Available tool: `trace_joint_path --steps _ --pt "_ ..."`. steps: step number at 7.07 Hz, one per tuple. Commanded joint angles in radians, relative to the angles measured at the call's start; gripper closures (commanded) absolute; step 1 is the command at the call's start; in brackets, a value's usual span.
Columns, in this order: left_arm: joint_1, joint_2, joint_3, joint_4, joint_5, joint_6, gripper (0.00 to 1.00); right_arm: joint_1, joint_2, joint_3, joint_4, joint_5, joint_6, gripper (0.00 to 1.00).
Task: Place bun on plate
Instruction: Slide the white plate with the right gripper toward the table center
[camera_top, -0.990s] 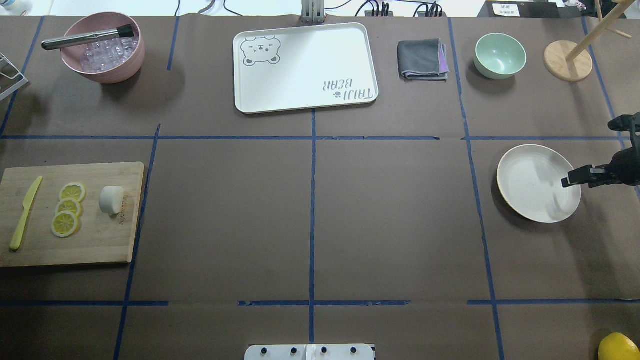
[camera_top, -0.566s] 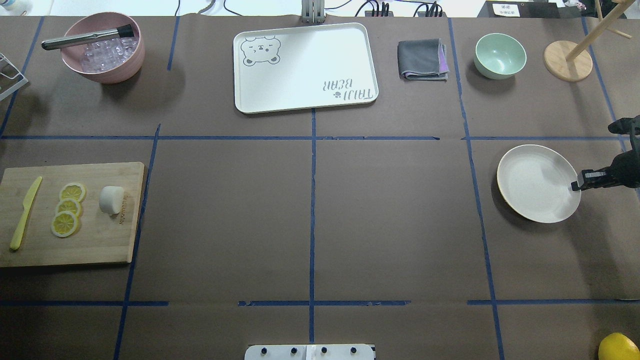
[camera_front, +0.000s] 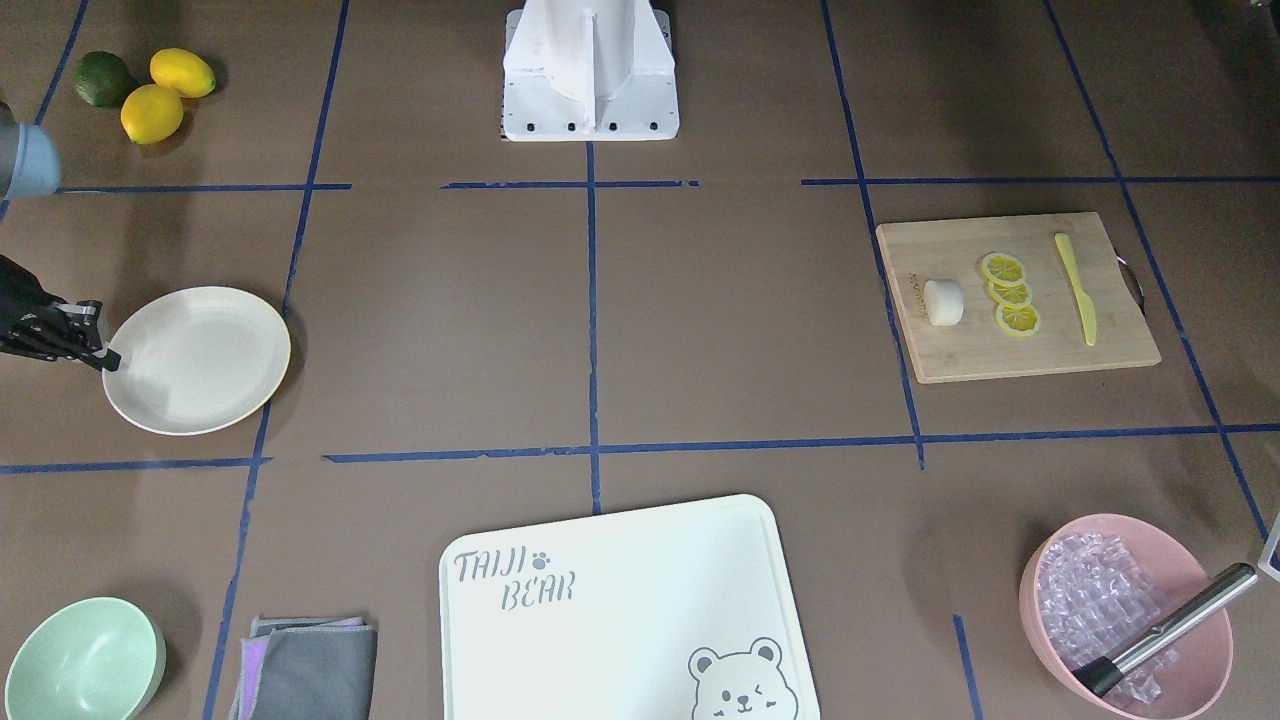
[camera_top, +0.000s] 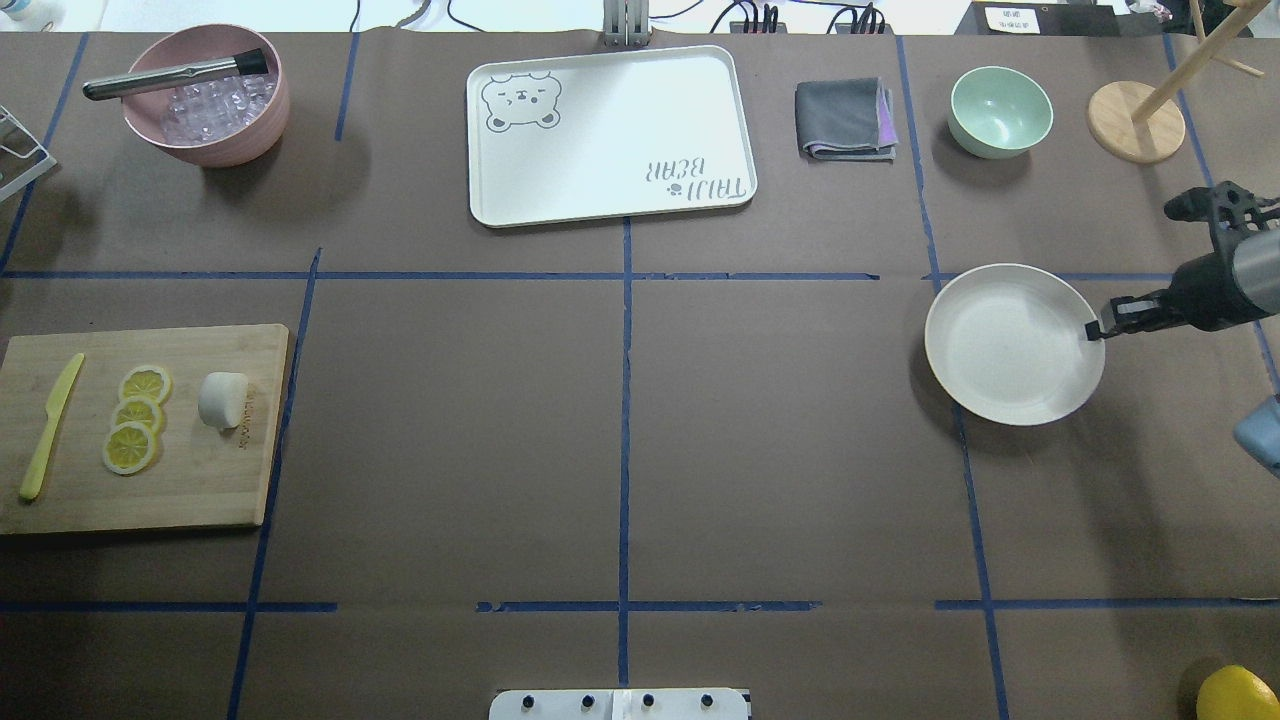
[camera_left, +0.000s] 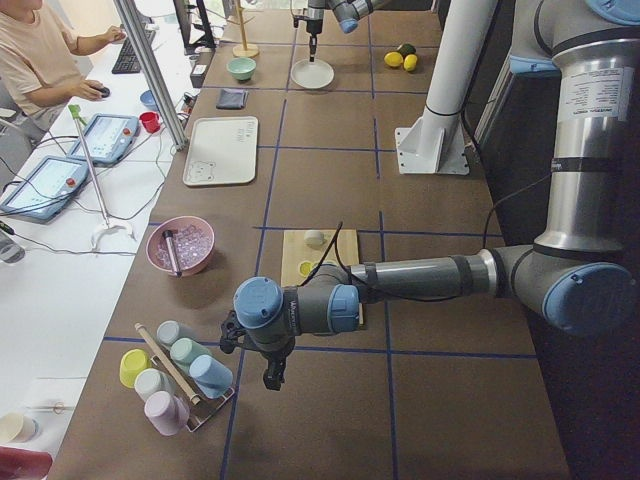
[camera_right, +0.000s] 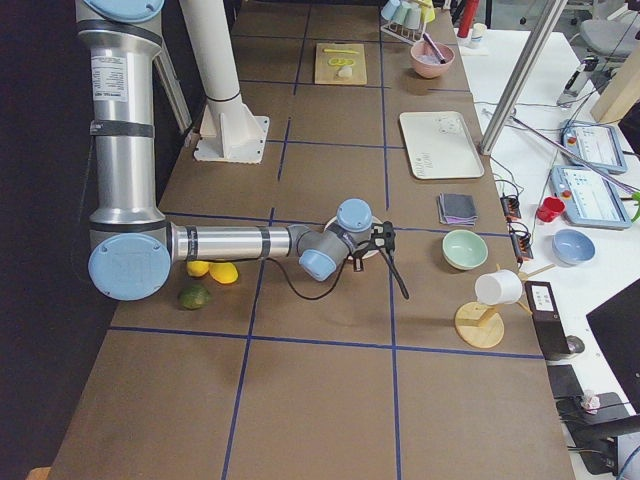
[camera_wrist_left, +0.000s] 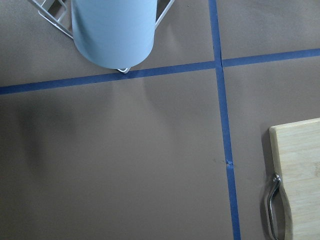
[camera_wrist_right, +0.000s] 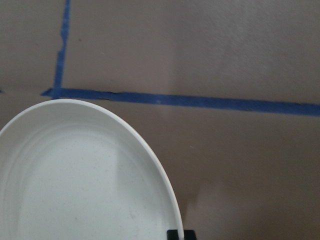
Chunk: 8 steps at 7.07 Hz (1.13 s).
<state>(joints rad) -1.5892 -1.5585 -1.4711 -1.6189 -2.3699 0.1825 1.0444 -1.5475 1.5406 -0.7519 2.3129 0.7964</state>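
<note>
I will use my right gripper to set the cream plate free on the middle blue tape line (camera_front: 601, 319), between the bear tray and the white mount.
The white bun (camera_top: 222, 399) lies on a wooden cutting board (camera_top: 200, 480) at the near left, beside three lemon slices (camera_top: 135, 418) and a yellow knife (camera_top: 50, 425). Far off on the right sits the cream plate (camera_top: 1010, 345), empty. My right gripper (camera_top: 1092, 330) is shut on its right rim, and the right wrist view shows the plate (camera_wrist_right: 75, 190) with a fingertip (camera_wrist_right: 180, 234) at its edge. From the front, the bun (camera_front: 943, 302) and the plate (camera_front: 200, 360) stand far apart. My left gripper (camera_left: 270, 378) hangs left of the board; I cannot tell its state.
A bear tray (camera_top: 610, 140) sits at the back centre, with a grey cloth (camera_top: 845, 118), a mint bowl (camera_top: 1000, 110) and a wooden stand (camera_top: 1135, 120) to its right. A pink bowl (camera_top: 205, 95) with ice stands back left. A lemon (camera_top: 1235, 692) lies near right.
The plate has slid left and slightly away from the robot, with my right gripper moving along on its rim. The bun and board have not moved.
</note>
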Motion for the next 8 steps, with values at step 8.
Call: trace_joint_path --steps 8 --pt "0.0 0.003 0.018 -0.001 0.0 0.002 0.0 -0.515 0.466 0.026 -0.184 -0.392 0.478 1.0"
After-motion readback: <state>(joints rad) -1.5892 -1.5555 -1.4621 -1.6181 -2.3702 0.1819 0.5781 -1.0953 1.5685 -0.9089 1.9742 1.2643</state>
